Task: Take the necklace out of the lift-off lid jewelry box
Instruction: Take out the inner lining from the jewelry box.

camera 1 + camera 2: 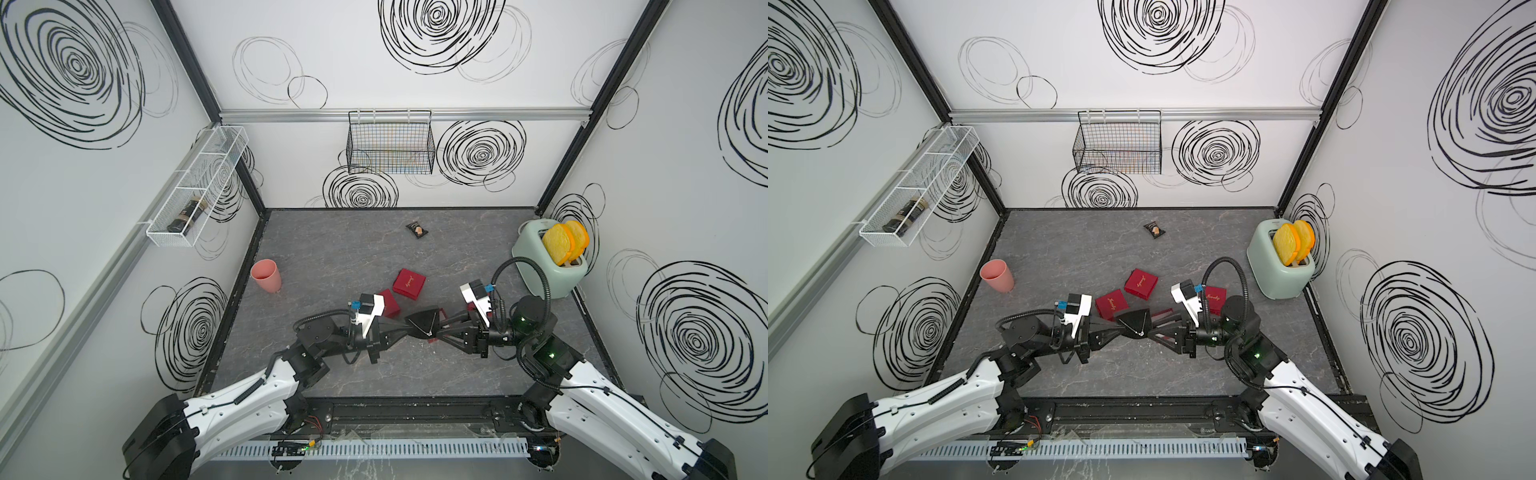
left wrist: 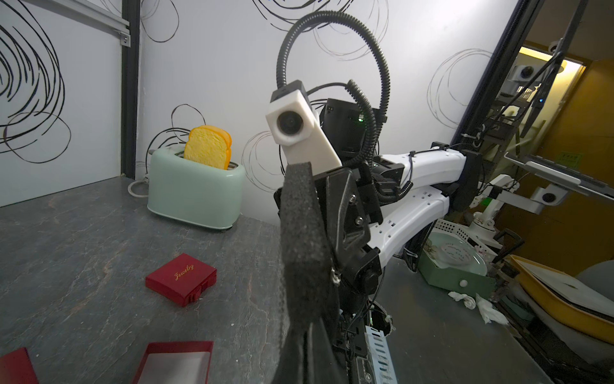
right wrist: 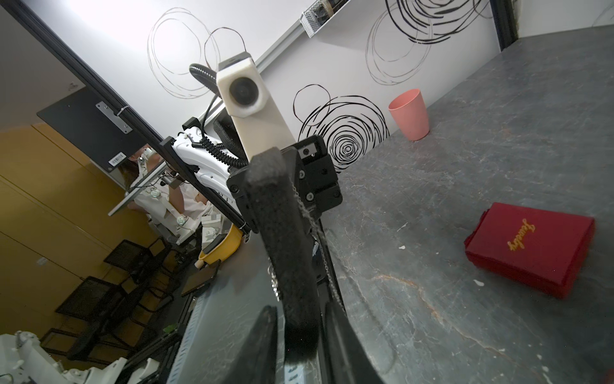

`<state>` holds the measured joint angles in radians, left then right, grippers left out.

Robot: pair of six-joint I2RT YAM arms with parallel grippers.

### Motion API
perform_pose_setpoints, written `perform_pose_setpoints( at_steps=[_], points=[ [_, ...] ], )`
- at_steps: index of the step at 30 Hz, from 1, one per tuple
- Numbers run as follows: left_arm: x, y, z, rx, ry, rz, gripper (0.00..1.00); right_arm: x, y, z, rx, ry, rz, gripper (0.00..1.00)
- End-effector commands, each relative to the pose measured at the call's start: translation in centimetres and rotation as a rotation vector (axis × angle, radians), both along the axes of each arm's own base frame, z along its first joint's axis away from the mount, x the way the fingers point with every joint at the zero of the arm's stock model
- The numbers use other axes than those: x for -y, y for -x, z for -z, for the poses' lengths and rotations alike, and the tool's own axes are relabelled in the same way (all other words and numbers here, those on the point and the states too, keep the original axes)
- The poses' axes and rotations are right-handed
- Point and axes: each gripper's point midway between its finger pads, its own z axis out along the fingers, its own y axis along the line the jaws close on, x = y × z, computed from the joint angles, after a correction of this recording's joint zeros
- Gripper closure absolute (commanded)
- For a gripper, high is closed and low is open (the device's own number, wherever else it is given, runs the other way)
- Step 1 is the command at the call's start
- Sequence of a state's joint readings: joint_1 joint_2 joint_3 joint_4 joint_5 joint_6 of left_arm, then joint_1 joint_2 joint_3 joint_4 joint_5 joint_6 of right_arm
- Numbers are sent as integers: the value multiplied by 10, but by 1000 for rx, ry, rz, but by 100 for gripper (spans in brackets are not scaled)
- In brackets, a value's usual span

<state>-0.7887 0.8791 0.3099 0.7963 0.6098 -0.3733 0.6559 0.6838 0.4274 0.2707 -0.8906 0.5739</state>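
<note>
My left gripper is shut on the corner of the foam pad. My right gripper will hold the foam pad while my left gripper opens and takes the necklace (image 1: 432,332).
A black foam pad (image 1: 419,323) hangs above the table between both grippers, and the thin silvery necklace (image 1: 428,333) lies on it in a V. My left gripper (image 1: 409,330) is shut on the pad's left corner. From the other side, my right gripper (image 1: 436,334) straddles the opposite corner, open, with a narrow gap beside one finger. In the right wrist view the chain (image 3: 327,266) runs down the pad's edge between my right gripper's (image 3: 300,309) fingers. The open red jewelry box base (image 2: 179,345) lies on the table beneath, partly hidden in a top view (image 1: 1163,316).
Closed red "Jewelry" boxes lie near: one (image 1: 409,284) behind the pad, one (image 1: 390,305) by my left wrist, one (image 1: 1216,297) behind my right wrist. Pink cup (image 1: 266,276) at left, mint toaster (image 1: 548,266) at right, snack packet (image 1: 417,230) at the back.
</note>
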Motion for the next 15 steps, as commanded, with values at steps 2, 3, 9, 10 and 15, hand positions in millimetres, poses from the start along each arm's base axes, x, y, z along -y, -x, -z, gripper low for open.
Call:
perform_pose_setpoints(
  at_steps=[2,3,9,10,15],
  points=[
    [-2,3,-10,29,47,12,99,0,0,-16,31,-28,-4,89],
    [-2,2,-9,26,44,9,90,0,-1,-17,33,-27,2,93],
    [-10,-7,13,16,1,-75,59,2,-14,-25,8,5,74,100],
    [-14,-10,20,7,-8,-107,52,3,-16,-26,4,12,84,100],
    [-30,-17,45,-21,-24,-210,37,3,-16,-30,-15,28,73,100]
  ],
)
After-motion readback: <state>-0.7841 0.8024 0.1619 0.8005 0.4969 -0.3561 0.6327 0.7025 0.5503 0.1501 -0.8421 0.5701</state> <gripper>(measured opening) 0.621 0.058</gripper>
